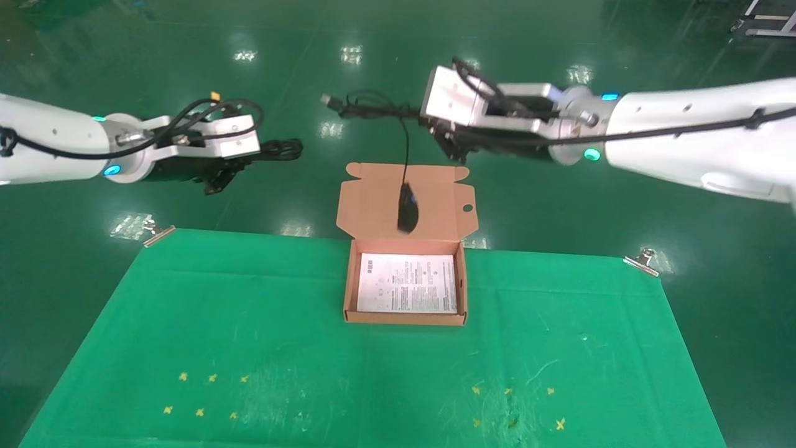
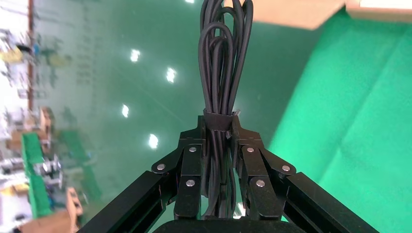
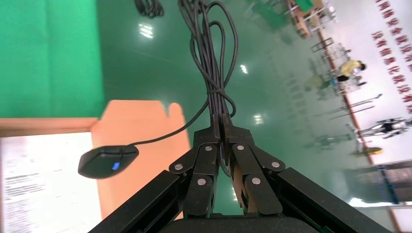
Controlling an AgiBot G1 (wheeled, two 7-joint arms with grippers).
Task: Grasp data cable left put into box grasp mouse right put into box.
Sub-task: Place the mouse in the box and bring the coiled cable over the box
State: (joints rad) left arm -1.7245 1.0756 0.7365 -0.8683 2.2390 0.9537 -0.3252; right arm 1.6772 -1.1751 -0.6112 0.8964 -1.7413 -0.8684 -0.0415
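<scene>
Next, my right gripper releases the mouse on the near half of the white printed sheet [image 1: 405, 298] [image 3: 24, 194] inside the box.
My left gripper [image 1: 264, 151] is shut on the data cable [image 1: 283, 149], a black banded bundle, and holds it in the air left of the box and beyond the table's far edge. In the left wrist view the bundle [image 2: 223, 58] stands out between the closed jaws of the gripper [image 2: 218, 128]. My right gripper [image 1: 429, 118] is shut on the coiled cord [image 1: 367, 109] of the mouse [image 1: 407, 208]. The mouse hangs by that cord in front of the open lid of the salmon box [image 1: 405, 319]. The right wrist view shows the gripper [image 3: 221, 126], the mouse [image 3: 107, 161] with its blue light and the lid [image 3: 145, 121].
The box stands at the far middle of the green cloth [image 1: 249, 323], with a white printed sheet [image 1: 407, 283] inside. Metal clips [image 1: 158, 235] [image 1: 643, 261] hold the cloth's far corners. Small yellow marks [image 1: 205, 395] lie near the front. Beyond the table is the green floor.
</scene>
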